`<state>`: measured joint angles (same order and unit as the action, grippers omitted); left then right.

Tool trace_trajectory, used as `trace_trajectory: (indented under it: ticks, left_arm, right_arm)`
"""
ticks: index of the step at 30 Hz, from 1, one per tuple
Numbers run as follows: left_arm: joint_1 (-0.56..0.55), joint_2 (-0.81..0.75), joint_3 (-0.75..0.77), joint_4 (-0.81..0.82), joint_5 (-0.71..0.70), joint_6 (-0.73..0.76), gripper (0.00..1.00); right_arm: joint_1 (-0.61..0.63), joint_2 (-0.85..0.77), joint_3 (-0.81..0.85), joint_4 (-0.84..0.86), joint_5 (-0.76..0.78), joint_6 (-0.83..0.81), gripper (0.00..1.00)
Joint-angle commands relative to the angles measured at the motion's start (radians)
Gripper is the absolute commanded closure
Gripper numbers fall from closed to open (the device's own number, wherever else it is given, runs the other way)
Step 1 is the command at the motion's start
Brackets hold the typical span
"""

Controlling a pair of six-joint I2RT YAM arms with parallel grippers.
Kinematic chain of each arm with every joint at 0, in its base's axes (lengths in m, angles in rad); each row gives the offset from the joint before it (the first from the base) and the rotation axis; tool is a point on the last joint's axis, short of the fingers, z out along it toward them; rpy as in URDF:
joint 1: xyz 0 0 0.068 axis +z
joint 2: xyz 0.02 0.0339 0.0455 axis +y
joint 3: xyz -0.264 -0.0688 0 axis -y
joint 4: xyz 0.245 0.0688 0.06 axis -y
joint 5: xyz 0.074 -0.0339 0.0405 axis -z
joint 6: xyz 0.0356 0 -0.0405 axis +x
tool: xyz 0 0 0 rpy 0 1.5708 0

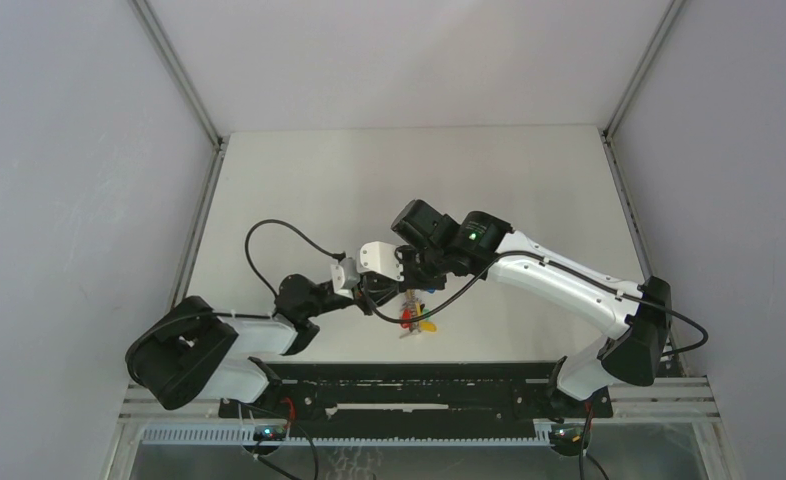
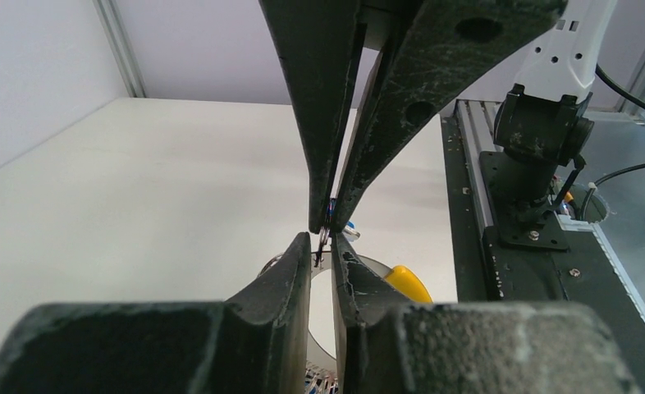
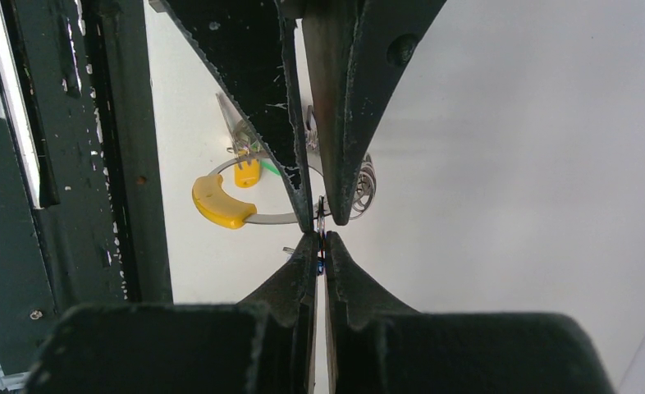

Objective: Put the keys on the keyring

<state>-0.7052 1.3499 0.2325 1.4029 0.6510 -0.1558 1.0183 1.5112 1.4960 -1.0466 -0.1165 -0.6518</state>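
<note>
The robot's right gripper crosses over its left gripper at the keyring, so the right gripper should open, swing back and take the keyring from the opposite side.
My two grippers meet tip to tip over the near middle of the table. My left gripper [image 1: 394, 292] [image 2: 325, 244] is shut on a thin metal part of the keyring at its fingertips. The keyring [image 2: 374, 264] [image 3: 266, 218] [image 1: 416, 322] is a grey loop with a yellow curved section [image 2: 407, 284] [image 3: 219, 202] and sits just below the grippers. My right gripper [image 1: 414, 280] [image 3: 320, 240] is shut on a blue key [image 3: 320, 264], whose tip touches the metal held by the left. A yellow key [image 3: 247, 173] and other coloured keys [image 1: 410, 315] hang from the loop.
The black rail [image 1: 419, 385] with the arm bases runs along the near edge, close in front of the keys. A small metal coil [image 3: 365, 185] lies beside the loop. The white table [image 1: 409, 180] stretches far and to both sides, with frame posts at its corners.
</note>
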Motion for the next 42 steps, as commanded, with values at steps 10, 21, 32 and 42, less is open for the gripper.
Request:
trace_trajectory:
  ticks: [10, 21, 32, 42]
  left_arm:
    - [-0.007, -0.047, 0.034, 0.05, -0.01, 0.003, 1.0]
    - [-0.007, -0.066, 0.008, 0.052, -0.072, 0.021, 1.0]
    - [-0.006, -0.09, -0.001, 0.053, -0.06, 0.024, 1.0]
    - [-0.006, -0.103, 0.001, 0.053, -0.013, 0.018, 1.0]
  right_arm:
    - [0.019, -0.025, 0.025, 0.043, 0.003, 0.015, 1.0]
    - [-0.07, -0.162, -0.097, 0.175, -0.106, 0.12, 0.79]
    - [-0.273, -0.344, -0.356, 0.467, -0.448, 0.23, 0.76]
    - [-0.325, -0.324, -0.406, 0.559, -0.634, 0.233, 0.76]
